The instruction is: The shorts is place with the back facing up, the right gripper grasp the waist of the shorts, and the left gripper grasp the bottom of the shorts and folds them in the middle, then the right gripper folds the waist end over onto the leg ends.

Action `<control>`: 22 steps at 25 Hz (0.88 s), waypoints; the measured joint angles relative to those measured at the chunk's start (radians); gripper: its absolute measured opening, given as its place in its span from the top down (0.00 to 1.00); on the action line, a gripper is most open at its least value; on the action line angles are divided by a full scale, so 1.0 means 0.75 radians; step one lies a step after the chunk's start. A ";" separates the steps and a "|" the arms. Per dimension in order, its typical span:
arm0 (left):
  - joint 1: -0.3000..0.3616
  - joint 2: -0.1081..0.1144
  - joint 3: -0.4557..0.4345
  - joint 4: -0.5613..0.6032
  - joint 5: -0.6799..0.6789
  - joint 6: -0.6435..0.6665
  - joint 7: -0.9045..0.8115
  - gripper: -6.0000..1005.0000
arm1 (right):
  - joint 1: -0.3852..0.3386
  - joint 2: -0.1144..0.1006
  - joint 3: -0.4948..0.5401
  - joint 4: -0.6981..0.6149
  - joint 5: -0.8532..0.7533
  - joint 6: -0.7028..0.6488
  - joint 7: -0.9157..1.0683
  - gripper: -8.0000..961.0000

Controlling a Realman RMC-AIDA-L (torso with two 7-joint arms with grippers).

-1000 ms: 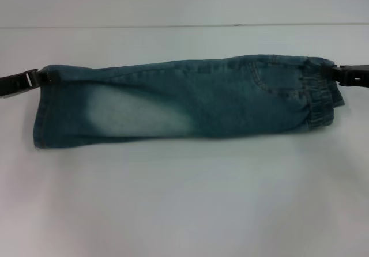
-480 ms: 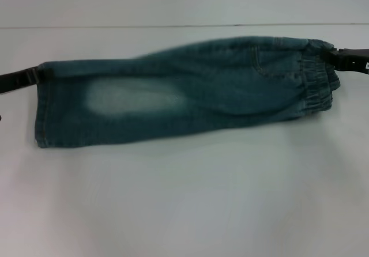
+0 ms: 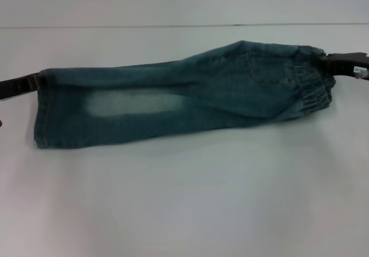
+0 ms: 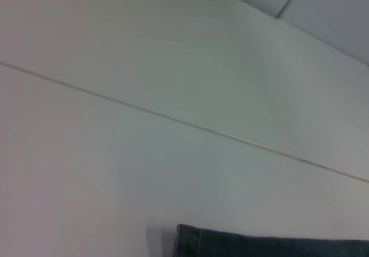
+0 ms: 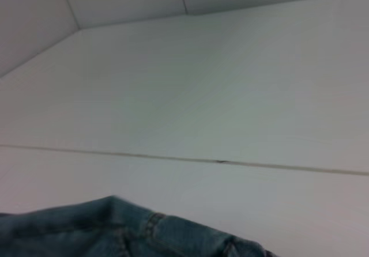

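My right gripper is holding the far corner of the waist, so I should lower it and let it go, then grasp the waistband nearer its middle [image 3: 305, 82] before folding it over.
The blue denim trousers [image 3: 184, 98] lie folded lengthwise across the white table, leg ends at the left, elastic waist at the right. A pale faded patch shows on the leg. My right gripper [image 3: 324, 58] is shut on the far corner of the waist, which is raised off the table. At the left edge, my left gripper [image 3: 39, 79] holds the far corner of the leg ends, low near the table. A strip of denim [image 4: 271, 246] shows in the left wrist view. The right wrist view shows the denim [image 5: 115, 228] near the waist with stitched seams.
The white table [image 3: 184, 199] stretches wide in front of the trousers. A thin seam line [image 3: 173, 26] crosses the table behind them. Nothing else stands on it.
The right gripper has drawn the waist end back and slightly leftward. The leg end has sunk and spread flatter. The left gripper has dropped a little.
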 joint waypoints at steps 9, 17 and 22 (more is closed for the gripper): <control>0.012 -0.009 -0.014 0.007 -0.025 -0.007 0.006 0.75 | -0.013 -0.001 -0.035 -0.009 0.008 -0.030 0.024 0.90; 0.051 -0.009 -0.013 0.015 -0.170 0.066 0.099 0.44 | -0.062 -0.017 -0.026 -0.089 0.088 -0.183 0.054 0.48; 0.068 -0.021 -0.008 0.019 -0.263 0.254 0.288 0.22 | -0.109 -0.051 -0.040 -0.266 0.083 -0.316 0.264 0.25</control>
